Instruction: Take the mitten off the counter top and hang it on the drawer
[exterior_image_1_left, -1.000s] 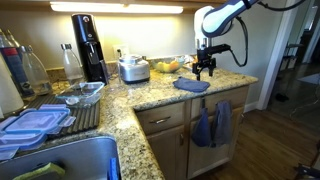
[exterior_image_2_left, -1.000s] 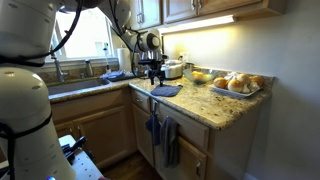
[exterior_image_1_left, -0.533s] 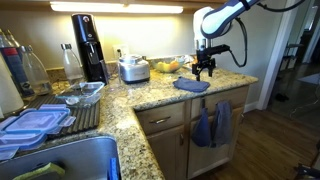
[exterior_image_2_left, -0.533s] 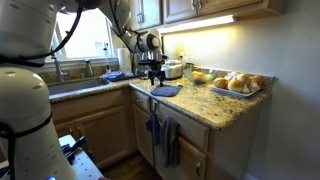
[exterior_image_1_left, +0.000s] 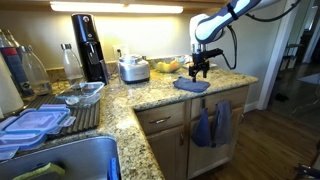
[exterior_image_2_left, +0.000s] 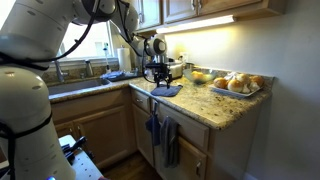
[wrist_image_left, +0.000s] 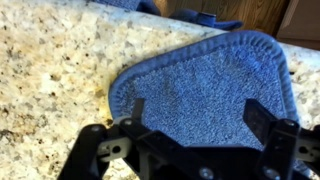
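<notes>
The robot's gripper needs to next go to the blue mitten's back edge (exterior_image_1_left: 187, 78), away from the front edge of the counter top, and close there.
The blue mitten (exterior_image_1_left: 191, 85) (exterior_image_2_left: 166, 90) lies flat on the speckled granite counter top (exterior_image_1_left: 150, 97) (exterior_image_2_left: 203, 103) near its rounded front edge. My gripper (exterior_image_1_left: 199, 72) (exterior_image_2_left: 160, 77) hangs just above it, pointing down. In the wrist view the gripper (wrist_image_left: 200, 108) is open, its two black fingers spread over the mitten (wrist_image_left: 205, 70) with nothing between them. The wooden drawer (exterior_image_1_left: 161, 120) sits under the counter, below and to the side of the mitten.
Two slate-blue cloths (exterior_image_1_left: 212, 126) (exterior_image_2_left: 160, 136) hang on the cabinet front below the mitten. A rice cooker (exterior_image_1_left: 134, 69), a fruit bowl (exterior_image_1_left: 166, 65) and a black soda maker (exterior_image_1_left: 88, 45) stand behind. A tray of bread (exterior_image_2_left: 235, 85) lies further along the counter.
The arm has swung and lowered the gripper, so it now sits closer over the mitten. The jaws stayed open and the mitten has not moved.
</notes>
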